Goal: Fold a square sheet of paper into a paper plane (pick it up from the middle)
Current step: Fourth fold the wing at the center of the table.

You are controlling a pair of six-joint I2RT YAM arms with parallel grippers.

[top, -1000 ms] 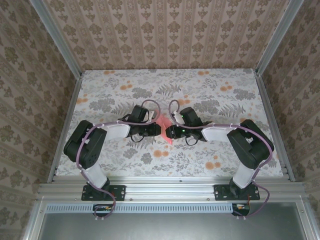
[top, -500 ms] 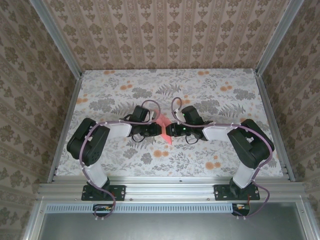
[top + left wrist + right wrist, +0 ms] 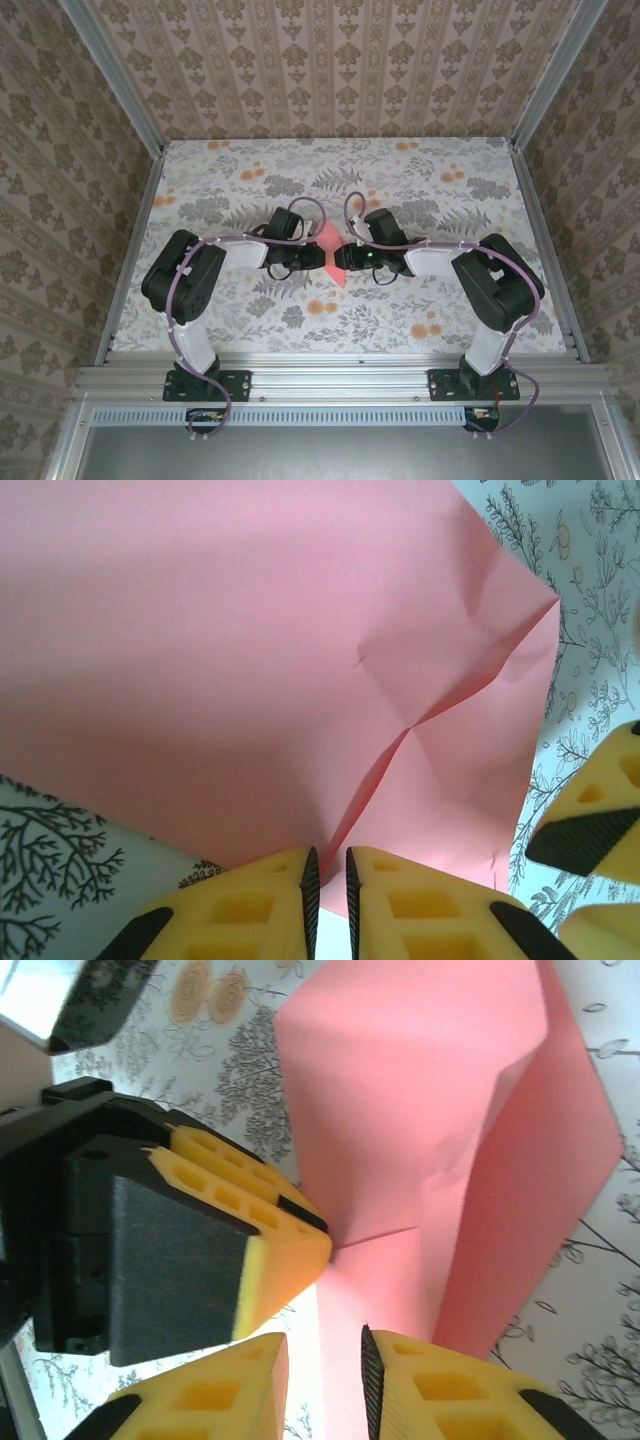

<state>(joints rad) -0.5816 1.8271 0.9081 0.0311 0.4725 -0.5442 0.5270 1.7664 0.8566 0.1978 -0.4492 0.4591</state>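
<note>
I will move my right gripper down from where its open fingers are, above the crease my left gripper pinches, and take the paper's edge [image 3: 332, 1272] beside that pinch.
The coral-pink sheet of paper [image 3: 331, 241] is held up between both grippers at the table's middle, folded and creased. In the left wrist view the paper [image 3: 250, 660] has a crease that runs down into my left gripper [image 3: 329, 855], whose yellow fingers are slightly apart around that fold. My right gripper [image 3: 325, 1338] stands open, its jaws a little apart around the lower edge of the paper [image 3: 420, 1090]. My left gripper [image 3: 318, 1228] has the paper between its fingers. From above, the left gripper [image 3: 322, 257] and right gripper [image 3: 338, 259] almost touch.
A floral tablecloth [image 3: 240, 180] with small orange flower prints covers the table. Aluminium rails [image 3: 130, 260] run along its left, right and near edges, and patterned walls close it in. Both forearms lie low across the middle.
Both grippers and the paper have shifted slightly toward the far side. The left arm's elbow has swung right. The left jaws have closed a little.
</note>
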